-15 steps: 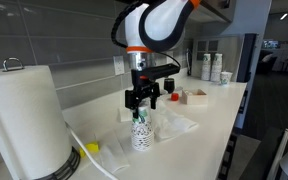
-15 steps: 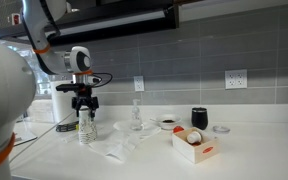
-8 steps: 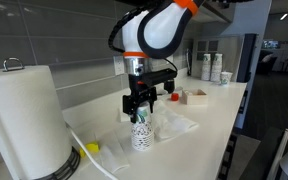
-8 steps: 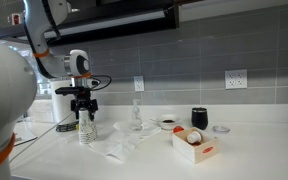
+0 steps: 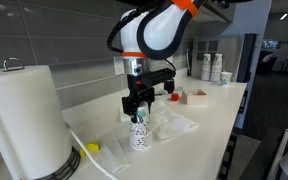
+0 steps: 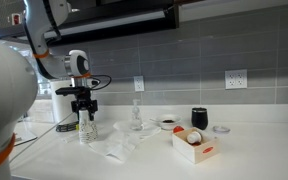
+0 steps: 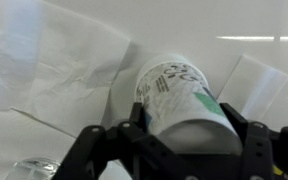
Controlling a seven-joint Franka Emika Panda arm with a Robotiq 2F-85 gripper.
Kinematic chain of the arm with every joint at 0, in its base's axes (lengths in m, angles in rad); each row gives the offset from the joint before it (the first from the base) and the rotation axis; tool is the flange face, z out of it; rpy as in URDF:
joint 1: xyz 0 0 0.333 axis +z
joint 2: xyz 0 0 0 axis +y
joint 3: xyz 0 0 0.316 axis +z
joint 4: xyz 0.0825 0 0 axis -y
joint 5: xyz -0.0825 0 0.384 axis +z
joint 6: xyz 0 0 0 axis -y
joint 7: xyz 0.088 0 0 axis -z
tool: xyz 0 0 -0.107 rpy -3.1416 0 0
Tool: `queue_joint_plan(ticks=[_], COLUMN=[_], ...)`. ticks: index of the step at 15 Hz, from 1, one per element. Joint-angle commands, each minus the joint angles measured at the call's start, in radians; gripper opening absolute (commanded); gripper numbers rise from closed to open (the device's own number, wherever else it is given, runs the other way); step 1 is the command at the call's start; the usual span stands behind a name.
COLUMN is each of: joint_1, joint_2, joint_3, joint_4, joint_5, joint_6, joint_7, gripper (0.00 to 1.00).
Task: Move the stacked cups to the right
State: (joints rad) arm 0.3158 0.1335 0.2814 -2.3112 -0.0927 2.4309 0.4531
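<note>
My gripper has the stacked cups, which stand on the white counter now. It will let go of them on the white counter (image 5: 200, 111) just in front of the small tan box.
The stacked cups (image 5: 139, 135), white with a black swirling print and a small green patch on the top cup, stand on the white counter (image 5: 209, 130) in both exterior views (image 6: 84, 129). My gripper (image 5: 137, 112) comes straight down over them (image 6: 83, 112), with its black fingers on either side of the top of the stack. In the wrist view the stack (image 7: 184, 100) fills the space between the two fingers (image 7: 134, 125), which press against both of its sides. The gripper (image 7: 184, 140) is shut on the stack.
Crumpled clear wrap and white paper (image 5: 174, 125) (image 6: 124, 145) lie beside the cups. A paper towel roll (image 5: 24, 120) stands close by. A tan box (image 6: 194, 145), a small black cup (image 6: 199, 118), a clear pump bottle (image 6: 136, 115) and more white cup stacks (image 5: 214, 68) with the same green print stand further along.
The gripper and the cups have shifted very slightly sideways in one exterior view. The fingers stay on the stack.
</note>
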Motion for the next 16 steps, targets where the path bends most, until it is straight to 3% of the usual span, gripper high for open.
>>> queue_joint_plan(ticks=[1,8,16], joint_1=[0.015,-0.034,-0.071], joint_2=[0.009,-0.114,-0.389], joint_3=[-0.014,-0.006,-0.046], joint_4=[0.009,-0.063,-0.228], joint_5=[-0.028,0.163,0.252], joint_6=[0.011,0.005,-0.100], joint_7=[0.026,-0.164,-0.145], gripper=[0.52,0.52,0.52])
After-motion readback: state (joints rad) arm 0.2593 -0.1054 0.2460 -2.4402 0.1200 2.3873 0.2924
